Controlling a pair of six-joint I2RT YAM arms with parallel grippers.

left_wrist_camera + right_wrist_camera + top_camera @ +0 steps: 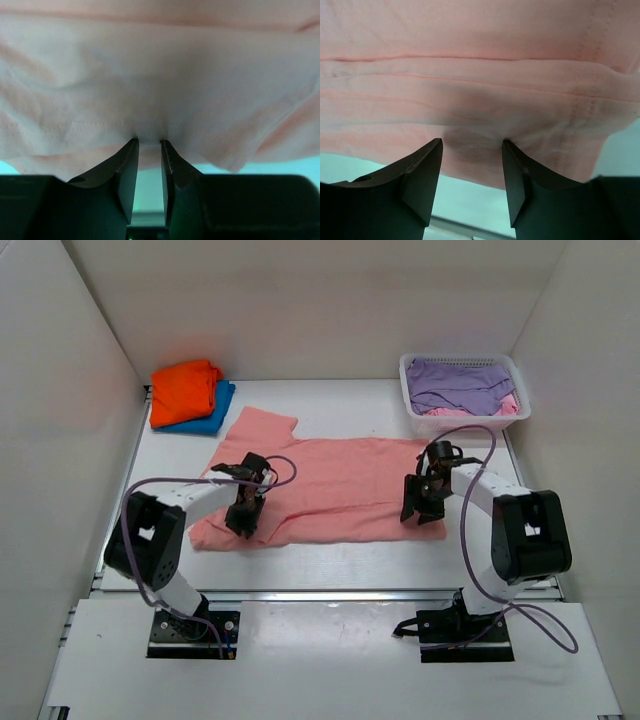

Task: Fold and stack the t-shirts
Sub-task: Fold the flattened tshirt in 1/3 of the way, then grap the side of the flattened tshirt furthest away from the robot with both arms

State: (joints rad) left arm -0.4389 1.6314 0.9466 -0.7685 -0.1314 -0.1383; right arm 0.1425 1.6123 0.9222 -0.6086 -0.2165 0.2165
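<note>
The robot's right gripper needs to go to the salmon-pink t-shirt's far corner (426,442) near the white mesh basket and close there, to fold that side of the t-shirt over.
A salmon-pink t-shirt (345,485) lies spread flat across the middle of the table. My left gripper (245,515) points down at the shirt's near-left part. In the left wrist view its jaws (149,142) stand narrowly apart over the pink cloth (150,75) with nothing pinched between the tips. My right gripper (420,508) is at the shirt's near-right edge. In the right wrist view it (471,142) is partly open, tips pressed onto the cloth (470,75), holding nothing. A folded bright orange shirt (185,387) lies on a folded blue one (210,418) at the back left.
A white mesh basket (410,390) at the back right holds a lavender-purple shirt (460,385) and a pink one (450,412). White walls close in the left, back and right. The table's near edge runs just in front of the shirt's hem.
</note>
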